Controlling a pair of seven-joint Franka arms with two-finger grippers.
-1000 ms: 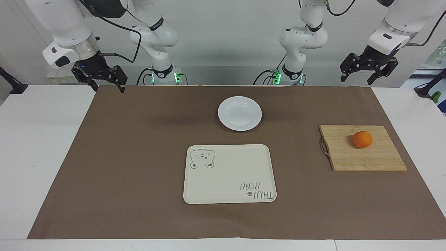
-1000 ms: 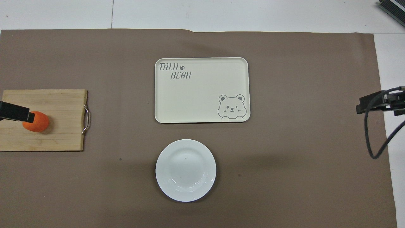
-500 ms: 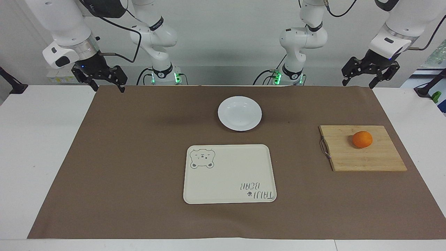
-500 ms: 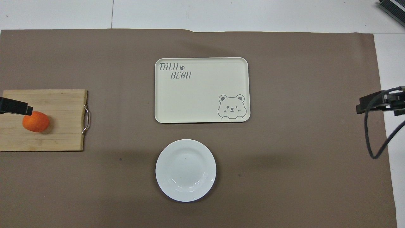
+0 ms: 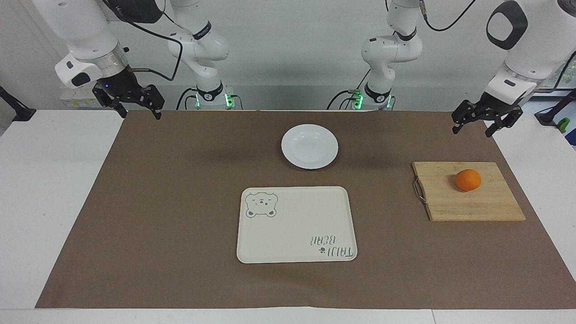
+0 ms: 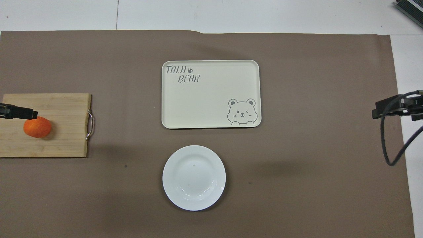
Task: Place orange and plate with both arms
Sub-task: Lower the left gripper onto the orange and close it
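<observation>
The orange on the wooden cutting board is next for my left gripper, which should go to it and close around the orange's middle point(image 6: 37, 127).
The orange point(image 5: 468, 180) lies on a wooden cutting board point(image 5: 472, 204) toward the left arm's end of the table. The white plate point(image 5: 309, 146) sits on the brown mat, nearer to the robots than the cream bear tray point(image 5: 297, 225). My left gripper point(image 5: 471, 131) hangs open in the air over the mat, apart from the orange and holding nothing. In the overhead view one of its fingers point(image 6: 19, 113) overlaps the rim of the orange point(image 6: 37, 127). My right gripper point(image 5: 140, 115) waits open and empty over the mat's edge at the right arm's end.
The cutting board point(image 6: 62, 138) has a metal handle point(image 6: 90, 125) on the side toward the plate point(image 6: 194, 178). The bear tray point(image 6: 211, 94) holds nothing. A brown mat point(image 5: 171, 202) covers most of the white table. A black cable point(image 6: 390, 145) loops beside the right gripper point(image 6: 393, 108).
My left gripper has come down and swung outward toward the table's end, still open. The right arm, orange and plate have not moved.
</observation>
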